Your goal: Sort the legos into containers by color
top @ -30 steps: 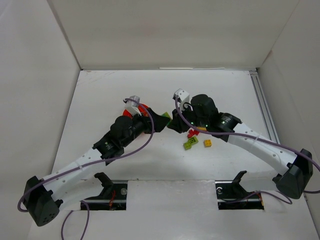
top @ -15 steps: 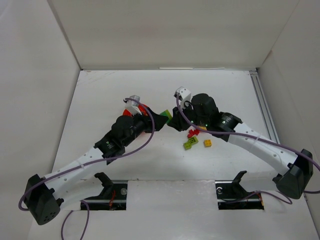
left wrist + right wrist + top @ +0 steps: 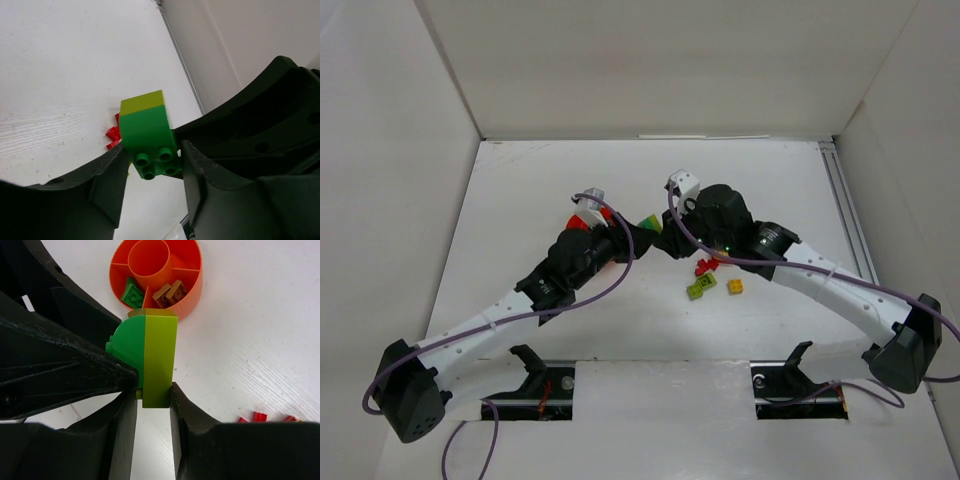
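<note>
Next, my left gripper releases the dark green brick next to the other green brick inside the orange-red bowl [image 3: 600, 249].
A dark green brick [image 3: 127, 347] stuck to a lime brick [image 3: 160, 357] hangs between both grippers, just right of the orange-red bowl [image 3: 192, 285]. My right gripper [image 3: 154, 395] is shut on the lime brick. My left gripper [image 3: 152, 157] has its fingers against both sides of the green brick [image 3: 147, 132], whose lime end [image 3: 142, 102] points away. From above, the pair [image 3: 651, 222] sits where the left gripper [image 3: 638, 238] and right gripper [image 3: 666, 240] meet. The bowl holds a green brick [image 3: 132, 292] and brown ones [image 3: 169, 291] in separate compartments.
Loose legos lie on the table right of the grippers: red pieces [image 3: 705, 266], a lime-green one [image 3: 700, 288] and a yellow one [image 3: 735, 286]. My left arm covers most of the bowl [image 3: 582, 214] from above. White walls enclose the table on three sides.
My left gripper has narrowed from wide open onto the green brick and shifted a little forward. The right gripper has kept its grip and hardly moved.
</note>
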### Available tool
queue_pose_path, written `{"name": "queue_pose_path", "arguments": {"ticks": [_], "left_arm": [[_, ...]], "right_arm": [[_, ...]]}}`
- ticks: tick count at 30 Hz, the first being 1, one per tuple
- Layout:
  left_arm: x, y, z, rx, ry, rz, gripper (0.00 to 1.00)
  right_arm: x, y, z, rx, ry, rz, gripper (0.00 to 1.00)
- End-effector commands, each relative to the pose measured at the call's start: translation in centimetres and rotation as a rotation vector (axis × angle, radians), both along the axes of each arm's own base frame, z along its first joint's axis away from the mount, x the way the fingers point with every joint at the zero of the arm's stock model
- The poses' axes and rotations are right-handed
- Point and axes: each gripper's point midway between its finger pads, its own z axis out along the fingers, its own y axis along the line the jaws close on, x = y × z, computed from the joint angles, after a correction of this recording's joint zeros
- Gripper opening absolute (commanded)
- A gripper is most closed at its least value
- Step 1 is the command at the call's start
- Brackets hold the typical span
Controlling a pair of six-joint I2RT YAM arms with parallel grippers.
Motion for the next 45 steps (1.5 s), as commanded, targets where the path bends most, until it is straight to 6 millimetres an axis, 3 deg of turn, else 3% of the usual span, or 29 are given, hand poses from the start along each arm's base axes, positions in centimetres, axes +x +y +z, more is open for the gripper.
{"name": "queue_pose_path", "arguments": {"ticks": [1,2,7,9,10,12,14,16,17,19,22,25,27,28,30,32,33,39,43,45], "left_arm": [[0.2,-0.3,2.2,-0.037,-0.048,-0.002,0.38],[0.4,-0.1,2.2,-0.036,-0.048,0.01,0.3],[0.2,-0.2,1.9,-0.035,-0.033,0.002,0.1],[-0.4,-0.2,2.6,-0.041,-0.037,-0.018,0.1],[-0.4,-0.2,2.7,-0.038,-0.034,-0.018,0.1],[-0.9,0.3,2.6,-0.033,-0.016,-0.017,0.08],[-1.3,0.7,1.7,-0.003,0.016,-0.017,0.07],[-1.9,1.2,2.0,-0.012,0.023,-0.015,0.05],[-2.2,1.6,1.7,0.0,0.036,-0.015,0.05],[-2.8,2.1,1.5,-0.007,0.041,-0.013,0.02],[-3.4,2.6,0.0,0.013,0.084,-0.01,0.02],[-3.3,3.7,-1.4,0.054,0.127,0.04,0.02],[-1.6,5.2,-1.4,0.089,0.149,0.17,0.02],[-1.4,6.5,-3.0,0.163,0.209,0.236,0.02],[1.0,9.2,-4.3,0.254,0.262,0.439,0.02],[1.6,11.2,-6.3,0.365,0.314,0.543,0.02],[2.6,11.7,-7.2,0.413,0.322,0.594,0.0],[5.3,12.4,-6.8,0.435,0.265,0.652,0.0],[5.4,14.3,-7.4,0.438,0.291,0.712,0.03],[5.4,15.4,-7.9,0.437,0.277,0.731,0.09]], "right_arm": [[0.3,0.9,3.7,0.065,-0.073,0.0,0.02],[0.5,0.8,3.7,0.061,-0.077,-0.012,0.02],[1.2,-0.1,3.1,0.021,-0.084,-0.087,0.02],[2.7,-1.5,2.3,-0.022,-0.076,-0.213,0.0],[3.2,-2.1,3.2,-0.018,-0.09,-0.262,0.0],[4.4,-3.4,2.0,-0.072,-0.06,-0.364,0.0],[6.1,-5.5,2.2,-0.085,-0.049,-0.464,0.0],[7.3,-6.3,2.1,-0.071,-0.043,-0.488,0.0],[8.4,-7.6,1.8,-0.067,-0.035,-0.522,0.0],[9.3,-8.6,2.6,-0.045,-0.052,-0.546,0.0],[10.5,-10.5,3.0,-0.046,-0.061,-0.589,0.0],[10.8,-10.9,3.5,-0.048,-0.085,-0.566,0.0],[10.8,-10.5,3.7,-0.044,-0.093,-0.539,0.0],[10.6,-10.6,2.9,-0.064,-0.087,-0.533,0.0],[9.9,-10.5,2.1,-0.08,-0.09,-0.485,0.0],[9.5,-10.4,2.0,-0.073,-0.096,-0.466,0.0],[9.5,-10.4,2.0,-0.073,-0.096,-0.466,0.0],[8.3,-11.1,0.4,-0.124,-0.066,-0.445,0.0],[8.3,-11.4,0.2,-0.149,-0.074,-0.441,0.0],[8.4,-11.7,0.2,-0.149,-0.074,-0.45,0.0]]}}
